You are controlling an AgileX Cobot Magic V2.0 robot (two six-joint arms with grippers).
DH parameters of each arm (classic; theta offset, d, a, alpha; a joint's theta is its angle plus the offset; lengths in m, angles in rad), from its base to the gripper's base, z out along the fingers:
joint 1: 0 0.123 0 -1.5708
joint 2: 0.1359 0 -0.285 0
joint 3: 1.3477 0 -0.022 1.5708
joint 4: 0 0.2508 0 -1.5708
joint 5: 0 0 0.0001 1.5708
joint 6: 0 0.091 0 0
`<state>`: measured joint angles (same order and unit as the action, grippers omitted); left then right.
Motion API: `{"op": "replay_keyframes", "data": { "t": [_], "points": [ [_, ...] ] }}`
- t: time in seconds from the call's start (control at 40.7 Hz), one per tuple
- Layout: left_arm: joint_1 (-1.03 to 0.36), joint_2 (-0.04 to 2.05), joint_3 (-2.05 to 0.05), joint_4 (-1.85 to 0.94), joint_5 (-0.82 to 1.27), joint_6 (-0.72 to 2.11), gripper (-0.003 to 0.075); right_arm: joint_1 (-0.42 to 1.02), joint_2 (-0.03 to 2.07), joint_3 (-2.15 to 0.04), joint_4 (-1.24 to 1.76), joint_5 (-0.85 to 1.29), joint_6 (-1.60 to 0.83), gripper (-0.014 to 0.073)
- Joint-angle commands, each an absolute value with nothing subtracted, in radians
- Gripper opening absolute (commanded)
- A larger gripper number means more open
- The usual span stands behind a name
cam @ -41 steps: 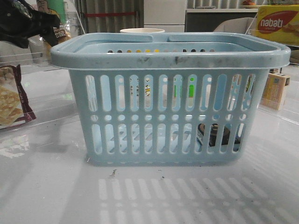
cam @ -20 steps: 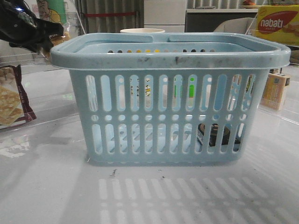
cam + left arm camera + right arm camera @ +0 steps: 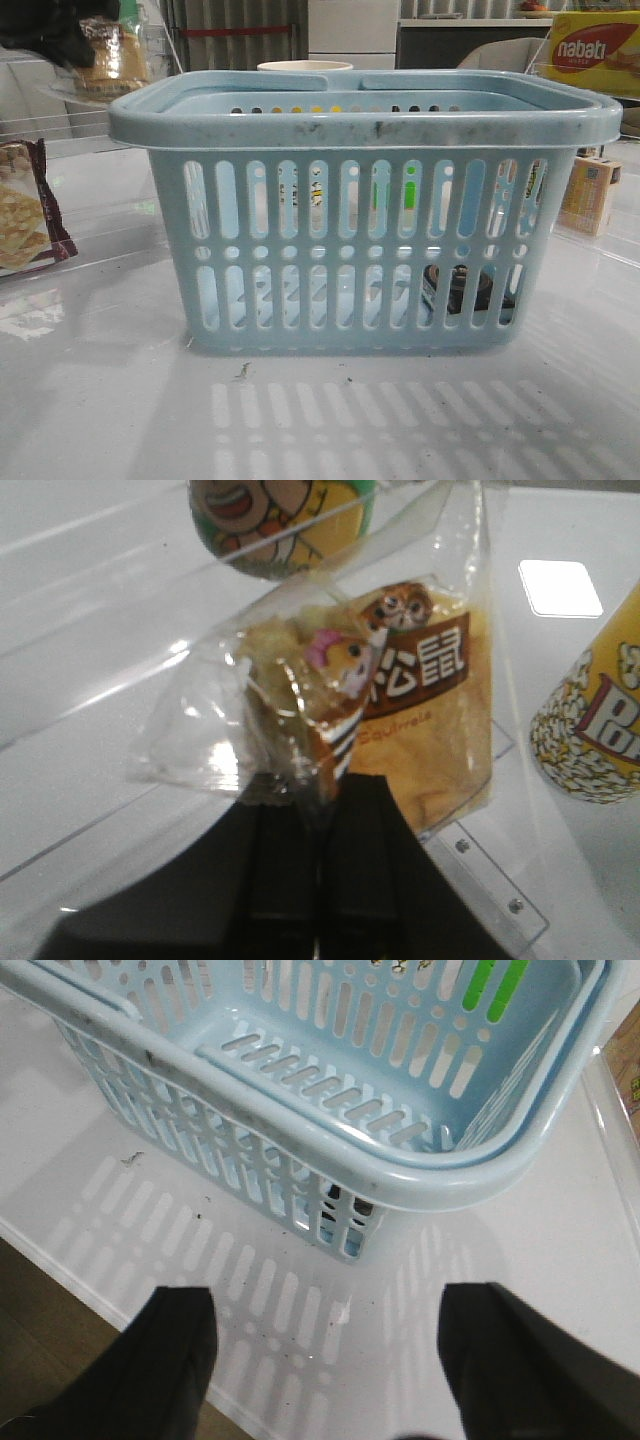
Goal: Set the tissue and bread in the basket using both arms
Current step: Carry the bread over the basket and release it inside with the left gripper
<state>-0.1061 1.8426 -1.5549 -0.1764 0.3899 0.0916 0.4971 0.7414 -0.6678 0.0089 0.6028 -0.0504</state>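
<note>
My left gripper is holding the bread and will let go of it above the light-blue basket's rim, so that it drops onto the middle of the basket's bottom [image 3: 334,285], beside the tissue.
The light-blue basket [image 3: 360,120] stands in the middle of the table. The tissue [image 3: 462,290] lies inside it on the bottom at the right, seen as a dark pack through the slots. The bread [image 3: 108,55] hangs in its clear wrapper at the upper left, beyond the basket's left corner. My left gripper [image 3: 322,790] is shut on the wrapper's end, and the bread [image 3: 420,710] dangles past the fingertips. In the front view the left gripper [image 3: 55,28] is a dark shape at the top left. My right gripper [image 3: 325,1330] is open and empty over the table, beside a corner of the basket [image 3: 300,1100].
A maroon-edged cracker packet [image 3: 25,215] lies at the left edge. A yellow-orange carton [image 3: 590,190] and a nabati box [image 3: 595,50] stand at the right. A popcorn cup [image 3: 595,720] stands on the table behind the basket, and a cartoon-printed cup [image 3: 280,520] stands near the bread on a clear acrylic shelf.
The left gripper has risen toward the top left corner with the bread, which now hangs clear of the table. The basket and tissue have not moved.
</note>
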Motion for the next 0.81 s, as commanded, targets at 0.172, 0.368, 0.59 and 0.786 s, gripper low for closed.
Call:
{"op": "replay_keyframes", "data": {
  "t": [0.172, 0.368, 0.59, 0.786],
  "points": [
    [-0.146, 1.636, -1.591, -0.187, 0.443, 0.176, 0.0090, 0.491, 0.735, -0.694, 0.000, 0.538, -0.054, 0.0561],
    [-0.244, 1.566, -1.591, -0.187, 0.507, 0.242, 0.0090, 0.491, 0.735, -0.694, 0.000, 0.538, -0.054, 0.0561],
    [-0.390, 1.551, -1.589, -0.184, 0.552, 0.259, 0.0090, 0.491, 0.735, -0.694, 0.000, 0.538, -0.054, 0.0561],
    [-0.511, 1.555, -1.589, -0.184, 0.576, 0.287, 0.0090, 0.491, 0.735, -0.694, 0.000, 0.538, -0.054, 0.0561]
  ]
}}
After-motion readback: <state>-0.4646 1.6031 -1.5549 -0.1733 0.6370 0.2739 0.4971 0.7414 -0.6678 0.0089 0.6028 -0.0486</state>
